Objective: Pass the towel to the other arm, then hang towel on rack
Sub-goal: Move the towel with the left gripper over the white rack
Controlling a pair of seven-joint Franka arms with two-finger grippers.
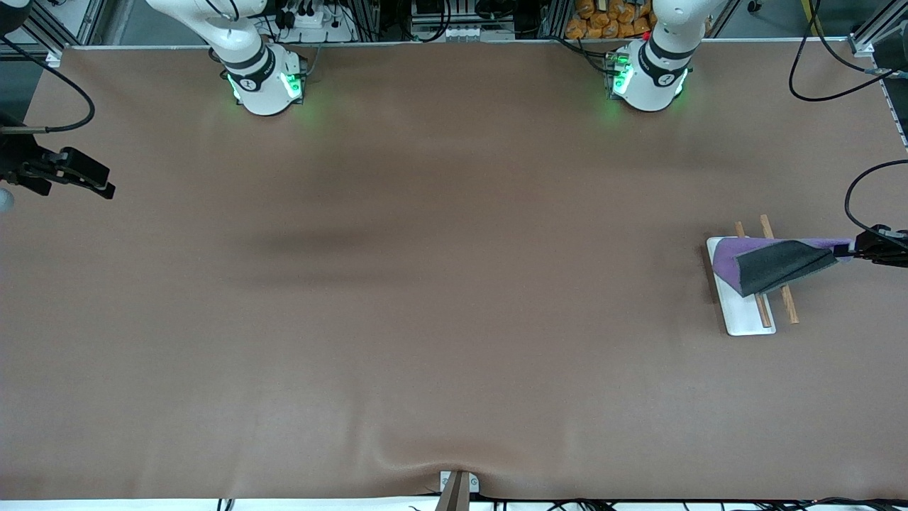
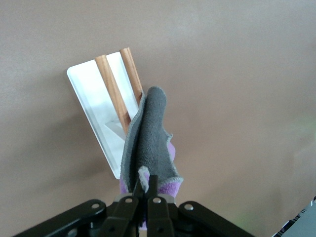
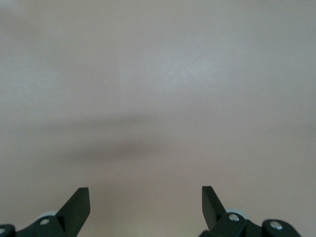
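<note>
Next, my left gripper releases the towel so that it stays draped across the middle of the rack's brown rods (image 1: 754,265) (image 2: 139,127).
The towel (image 1: 770,264), purple on one face and dark grey on the other, hangs from my left gripper (image 1: 851,250) and drapes over the rack (image 1: 746,318) at the left arm's end of the table. The left gripper is shut on the towel's corner. In the left wrist view the towel (image 2: 150,143) hangs folded from the shut left gripper (image 2: 146,188) over the rack (image 2: 94,98), covering part of the two brown rods (image 2: 111,89). My right gripper (image 1: 103,186) is open and empty over the right arm's end of the table; it also shows in the right wrist view (image 3: 145,197).
Both arm bases (image 1: 266,81) stand along the table edge farthest from the front camera. A small clamp (image 1: 457,486) sits at the table's edge nearest the front camera. Black cables (image 1: 862,184) hang near the left arm's end.
</note>
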